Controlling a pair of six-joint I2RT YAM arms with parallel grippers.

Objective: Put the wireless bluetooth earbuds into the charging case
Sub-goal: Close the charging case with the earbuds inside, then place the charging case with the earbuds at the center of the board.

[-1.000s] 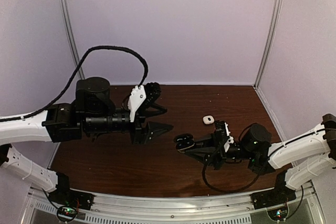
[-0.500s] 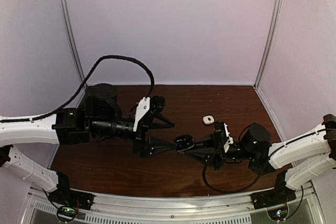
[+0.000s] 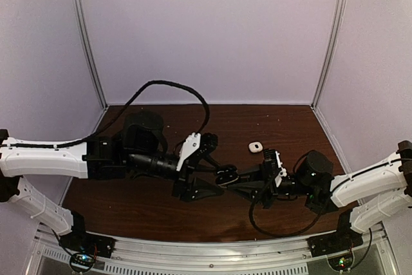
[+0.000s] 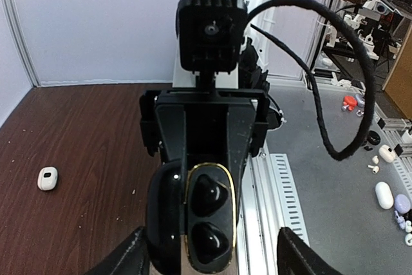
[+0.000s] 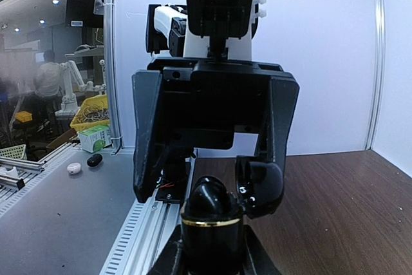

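The black charging case will go down on the brown table [image 3: 228, 156] from my right gripper, next to the small white case.
The black charging case [image 4: 206, 223] with a gold rim is held in the air by my right gripper [image 3: 237, 181], which is shut on its lower body. Its lid [image 5: 261, 188] hangs open to one side. Two glossy black earbuds [image 4: 207, 194] sit in the case's wells, and one bulges above the rim [image 5: 207, 201] in the right wrist view. My left gripper [image 3: 214, 177] is open, its fingers [image 5: 147, 140] standing on either side of the case without touching it. A small white charging case [image 3: 255, 147] lies on the brown table beyond the grippers.
The brown table [image 3: 277, 123] is walled by pale panels at the back and sides. An aluminium rail [image 3: 212, 249] runs along the near edge. The left arm's black cable [image 3: 161, 85] arcs above the table.
My left arm has swung right and forward until its open fingers straddle the case. The right arm and the case have stayed put.
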